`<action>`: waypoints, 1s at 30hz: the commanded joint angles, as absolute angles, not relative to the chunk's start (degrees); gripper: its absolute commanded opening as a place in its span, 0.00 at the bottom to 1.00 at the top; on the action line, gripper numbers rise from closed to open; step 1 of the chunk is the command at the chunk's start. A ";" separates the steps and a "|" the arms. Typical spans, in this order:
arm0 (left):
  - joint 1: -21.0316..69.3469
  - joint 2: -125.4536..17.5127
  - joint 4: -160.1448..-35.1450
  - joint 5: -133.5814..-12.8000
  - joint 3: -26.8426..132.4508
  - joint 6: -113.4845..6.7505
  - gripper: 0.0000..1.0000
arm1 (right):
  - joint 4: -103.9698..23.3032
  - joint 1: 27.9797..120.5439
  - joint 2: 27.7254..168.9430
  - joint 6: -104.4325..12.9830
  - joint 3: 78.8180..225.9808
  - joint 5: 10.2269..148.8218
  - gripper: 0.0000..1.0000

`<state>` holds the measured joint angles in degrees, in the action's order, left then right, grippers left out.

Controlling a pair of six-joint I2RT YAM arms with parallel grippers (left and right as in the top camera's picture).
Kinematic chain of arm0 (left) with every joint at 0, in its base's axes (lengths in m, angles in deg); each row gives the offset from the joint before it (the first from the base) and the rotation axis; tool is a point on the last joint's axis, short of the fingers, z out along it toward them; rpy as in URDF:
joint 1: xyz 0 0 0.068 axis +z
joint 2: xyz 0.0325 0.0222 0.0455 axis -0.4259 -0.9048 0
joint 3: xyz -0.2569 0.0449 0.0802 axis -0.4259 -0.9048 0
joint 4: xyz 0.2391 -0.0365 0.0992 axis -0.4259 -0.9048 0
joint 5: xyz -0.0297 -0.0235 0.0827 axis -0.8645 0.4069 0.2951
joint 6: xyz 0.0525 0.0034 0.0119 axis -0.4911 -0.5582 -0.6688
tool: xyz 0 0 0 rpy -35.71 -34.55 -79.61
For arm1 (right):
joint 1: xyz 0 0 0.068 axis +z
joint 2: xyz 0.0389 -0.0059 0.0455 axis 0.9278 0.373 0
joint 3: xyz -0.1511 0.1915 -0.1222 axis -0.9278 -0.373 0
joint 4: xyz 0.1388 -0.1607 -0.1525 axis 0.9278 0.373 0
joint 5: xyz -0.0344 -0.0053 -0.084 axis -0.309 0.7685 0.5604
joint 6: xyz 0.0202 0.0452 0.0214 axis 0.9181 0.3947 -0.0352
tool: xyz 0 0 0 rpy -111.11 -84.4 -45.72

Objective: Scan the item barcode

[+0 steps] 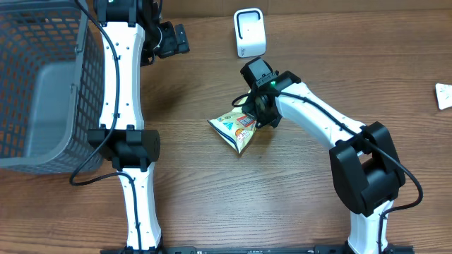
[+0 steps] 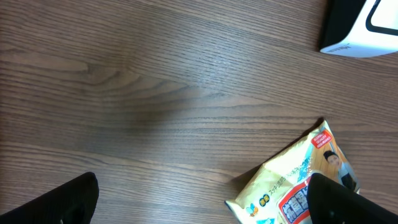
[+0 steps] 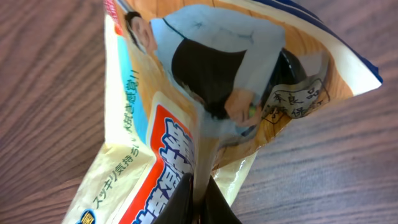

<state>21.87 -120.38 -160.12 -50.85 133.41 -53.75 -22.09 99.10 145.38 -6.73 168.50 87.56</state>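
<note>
My right gripper should open and take a deeper fold across that label [image 3: 166, 163] before lifting, as it pinches only a thin fold next to the packet's red label.
The item is a yellow packet [image 1: 235, 129] of cleaning product with a red label, lying in the middle of the wooden table. My right gripper [image 1: 256, 115] is shut on a pinched fold of it; in the right wrist view the dark fingertips [image 3: 214, 205] squeeze the packet [image 3: 186, 93] between them. No barcode shows in any view. The white scanner [image 1: 249, 32] stands upright behind the packet. My left gripper [image 1: 170, 39] hangs open at the back left, off the table surface. In its own view the packet [image 2: 289, 183] lies low on the right and the scanner [image 2: 364, 28] at the top right.
A large grey mesh basket [image 1: 42, 85] fills the left side of the table. A small white object [image 1: 443, 95] lies at the right edge. The left arm's base [image 1: 131, 144] stands between the basket and the packet.
</note>
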 commanded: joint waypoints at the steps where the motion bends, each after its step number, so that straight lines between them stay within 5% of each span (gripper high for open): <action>1: 22.09 -120.62 -160.25 -50.04 133.04 -53.38 1.00 | -22.44 97.90 145.86 -10.60 171.19 87.88 0.04; 3: 22.09 -120.62 -160.25 -50.02 133.04 -53.38 1.00 | -21.94 97.55 145.86 -11.63 171.19 87.88 0.04; 4: 22.09 -120.62 -160.25 -50.04 133.04 -53.38 1.00 | -21.44 97.31 145.86 -14.64 171.19 87.93 0.11; 8: 22.09 -120.62 -160.25 -50.02 133.04 -53.38 1.00 | -17.31 97.22 145.88 -18.73 171.19 88.37 0.79; 10: 22.09 -120.62 -160.23 -50.04 133.04 -53.38 1.00 | -16.10 97.22 145.88 -19.21 171.19 88.26 0.92; 28: 22.09 -120.62 -160.25 -50.04 133.04 -53.38 1.00 | -23.75 102.21 151.26 -9.64 171.10 90.35 0.88; 30: 22.09 -120.62 -160.23 -50.04 133.04 -53.38 1.00 | -23.95 102.93 152.51 -9.29 171.10 92.21 0.78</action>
<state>21.87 -120.38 -160.12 -50.85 133.41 -53.75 -23.45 102.07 150.93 -11.32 169.83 89.06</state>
